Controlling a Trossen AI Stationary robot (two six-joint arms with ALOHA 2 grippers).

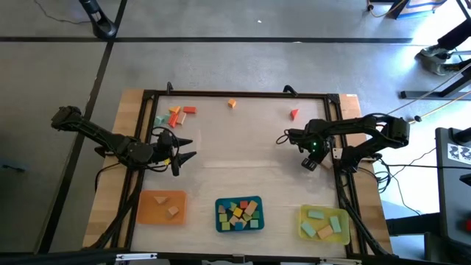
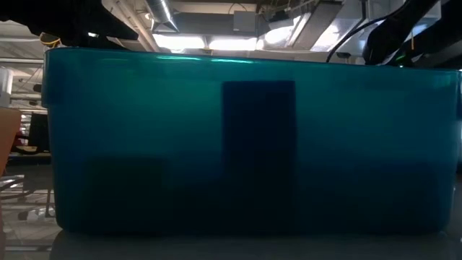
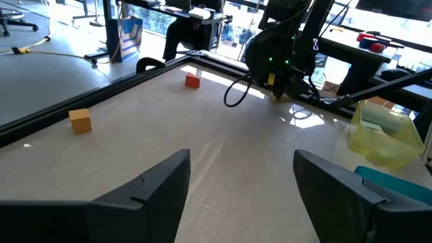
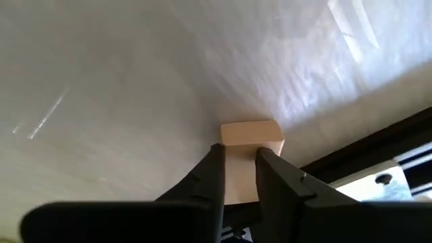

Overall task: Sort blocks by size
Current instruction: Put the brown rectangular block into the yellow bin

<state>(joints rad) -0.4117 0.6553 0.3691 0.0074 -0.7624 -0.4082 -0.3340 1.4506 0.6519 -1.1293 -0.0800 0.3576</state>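
One finger of the robot's right gripper overlaps the tan block's corner, so it should open, line up, and take the tan block squarely (image 4: pixel 241 174) by its opposite sides.
A tan block (image 4: pixel 250 133) lies on the white table near the right frame rail, and my right gripper (image 4: pixel 237 151) is shut on it, pointing steeply down; in the high view that gripper (image 1: pixel 313 160) hides only part of the block. My left gripper (image 1: pixel 190 149) hovers open over the table's left half, with nothing between its fingers (image 3: pixel 155 196). Loose blocks rest flat on the table: an orange one (image 1: pixel 232 104), a red one (image 1: pixel 294 113), and a small group of orange, red and mint ones (image 1: pixel 175 115) at the far left. My right gripper pinches the tan block between its two fingers, which lie on two opposite side faces (image 4: pixel 226 145). The fingers come from above, slanting down. The block looks to sit on the table, though its underside is hidden.
Three trays stand along the near edge: an orange tray (image 1: pixel 146 213), a teal tray (image 1: pixel 219 213) full of several blocks, and a yellow tray (image 1: pixel 303 221). The teal tray's wall (image 2: pixel 238 144) fills the low view. A black frame (image 1: pixel 235 94) rims the table.
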